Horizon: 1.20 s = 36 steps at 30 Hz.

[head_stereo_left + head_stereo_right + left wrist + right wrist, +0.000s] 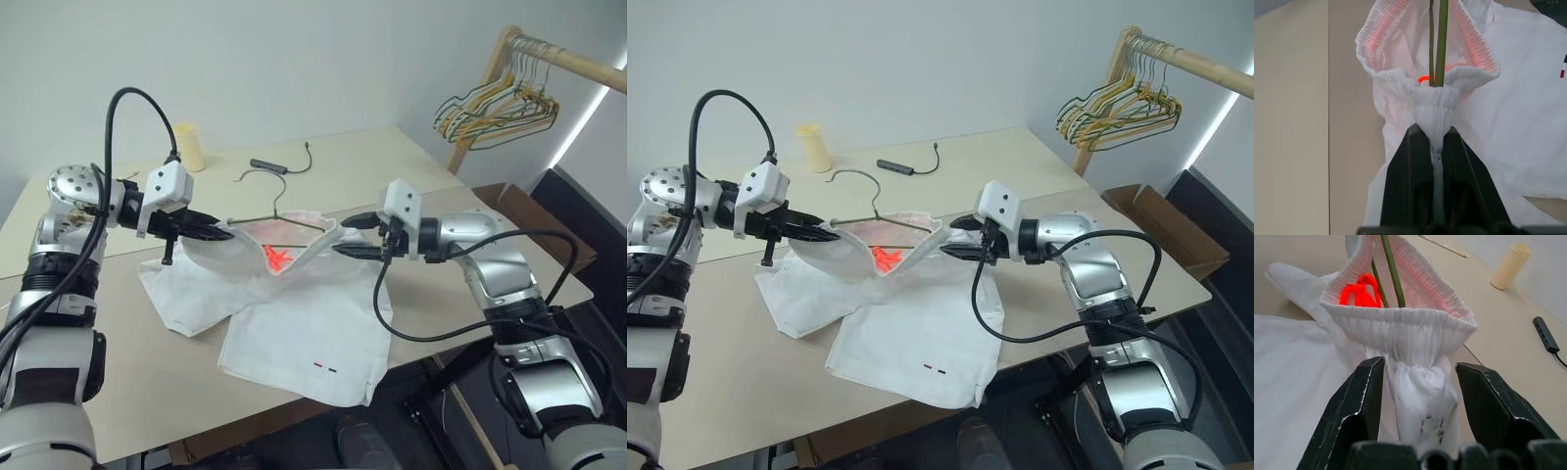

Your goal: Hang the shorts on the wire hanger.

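Note:
I will pinch the waistband's side (1409,335) over the hanger's end inside it, ahead of my open right gripper, before lifting the shorts.
The white shorts (304,333) lie spread on the table, with their gathered waistband lifted between my two grippers. My left gripper (1434,129) is shut on one end of the waistband. My right gripper (1420,364) is open at the other end. A bunched part of the waistband sits between its fingers (1364,396) with gaps on both sides. The wire hanger (1442,39) sits in the waist opening of the shorts. Its thin wires run into the open waistband, and its hook (263,173) points away from me. A bright red cord (1359,291) shows inside the waist opening.
A pale yellow cup (189,147) and a black adapter with a cable (269,165) lie at the table's back. A wooden rail with a bunch of coloured hangers (500,108) stands at the far right. A cardboard box (1161,220) sits beyond the table's right edge.

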Tool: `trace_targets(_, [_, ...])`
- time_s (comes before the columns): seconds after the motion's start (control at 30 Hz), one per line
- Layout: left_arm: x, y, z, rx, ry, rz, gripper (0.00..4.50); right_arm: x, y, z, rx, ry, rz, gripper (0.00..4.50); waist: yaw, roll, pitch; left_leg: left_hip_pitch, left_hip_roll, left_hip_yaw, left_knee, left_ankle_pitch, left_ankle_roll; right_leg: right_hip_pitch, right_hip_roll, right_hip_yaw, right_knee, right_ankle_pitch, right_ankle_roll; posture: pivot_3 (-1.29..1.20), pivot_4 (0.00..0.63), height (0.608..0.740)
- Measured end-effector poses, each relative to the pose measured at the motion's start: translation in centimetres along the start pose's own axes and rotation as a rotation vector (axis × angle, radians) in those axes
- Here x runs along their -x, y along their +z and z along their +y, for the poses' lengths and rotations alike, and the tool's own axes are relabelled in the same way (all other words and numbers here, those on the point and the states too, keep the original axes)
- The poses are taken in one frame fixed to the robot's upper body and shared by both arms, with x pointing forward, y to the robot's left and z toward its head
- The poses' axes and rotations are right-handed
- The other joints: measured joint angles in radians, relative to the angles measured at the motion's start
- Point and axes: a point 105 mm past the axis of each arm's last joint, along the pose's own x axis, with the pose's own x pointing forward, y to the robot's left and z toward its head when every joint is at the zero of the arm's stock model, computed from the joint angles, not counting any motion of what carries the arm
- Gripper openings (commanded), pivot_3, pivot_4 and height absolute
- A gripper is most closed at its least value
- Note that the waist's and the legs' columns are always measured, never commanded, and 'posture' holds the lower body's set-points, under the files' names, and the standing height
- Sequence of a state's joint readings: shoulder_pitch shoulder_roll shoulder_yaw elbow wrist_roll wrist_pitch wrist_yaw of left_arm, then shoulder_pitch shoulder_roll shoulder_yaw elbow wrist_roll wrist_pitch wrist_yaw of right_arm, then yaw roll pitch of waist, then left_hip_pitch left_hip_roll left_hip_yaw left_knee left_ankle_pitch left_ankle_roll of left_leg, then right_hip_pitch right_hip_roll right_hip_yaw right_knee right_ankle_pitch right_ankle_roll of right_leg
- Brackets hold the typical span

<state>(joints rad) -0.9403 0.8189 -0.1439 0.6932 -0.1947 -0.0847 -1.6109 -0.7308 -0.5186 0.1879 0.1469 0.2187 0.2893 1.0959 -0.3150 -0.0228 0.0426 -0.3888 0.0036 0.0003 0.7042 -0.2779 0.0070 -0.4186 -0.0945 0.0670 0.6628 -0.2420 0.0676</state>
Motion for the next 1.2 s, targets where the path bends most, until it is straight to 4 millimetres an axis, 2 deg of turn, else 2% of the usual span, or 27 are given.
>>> trace_targets(0.3, [-0.9,0.1,-0.2,0.0,-0.025,-0.011,0.0,-1.8,0.3,0.8,-0.008,0.058,0.002,2.8,-0.004,0.0,0.0,0.0,0.0,0.0,0.0,0.0,0.0,0.0,0.0,0.0,0.0,0.0,0.0,-0.25,0.0,0.74])
trace_targets(0.47, [-1.1,0.1,-0.2,0.0,-0.029,-0.016,0.0,-2.1,0.1,1.0,-0.013,0.068,0.018,1.32,-0.004,0.0,0.0,0.0,0.0,0.0,0.0,0.0,0.0,0.0,0.0,0.0,0.001,0.0,0.0,-0.25,0.0,0.74])
trace_targets(0.57, [-1.2,0.1,-0.2,0.0,-0.031,-0.018,0.0,-2.5,-0.5,1.3,0.002,0.075,0.062,0.22,-0.004,0.0,0.0,0.0,0.0,0.0,0.0,0.0,0.0,-0.001,0.0,0.0,0.0,0.0,0.0,-0.25,0.0,0.74])
trace_targets(0.6, [-1.2,0.1,-0.2,0.0,-0.031,-0.018,0.0,-2.5,-0.6,1.3,0.005,0.077,0.069,0.1,-0.004,0.0,0.0,0.0,0.0,0.0,0.0,0.0,0.0,-0.001,0.0,0.0,0.0,0.0,0.0,-0.25,0.0,0.74])
trace_targets(0.73, [-1.2,0.1,-0.2,0.001,-0.031,-0.019,0.0,-2.5,-0.7,1.3,0.009,0.072,0.076,0.08,-0.005,0.0,0.0,0.0,0.0,0.0,0.0,0.0,0.0,-0.001,0.0,0.0,0.0,0.0,0.0,-0.25,0.0,0.74])
trace_targets(1.03, [-0.9,0.4,0.3,0.017,-0.015,-0.053,2.75,-2.2,-0.9,0.8,-0.031,0.04,0.087,0.08,-0.006,0.0,0.0,0.0,-0.001,0.0,0.0,0.0,0.0,-0.001,-0.001,0.0,0.0,0.0,0.0,-0.26,0.0,0.74])
trace_targets(1.2, [0.5,0.1,1.0,0.049,0.056,-0.079,4.36,0.1,-1.0,-0.2,-0.116,-0.051,0.072,0.08,-0.006,0.0,0.0,-0.001,-0.001,0.0,0.0,0.0,0.0,-0.001,-0.001,0.0,0.0,0.0,0.0,-0.29,0.0,0.74])
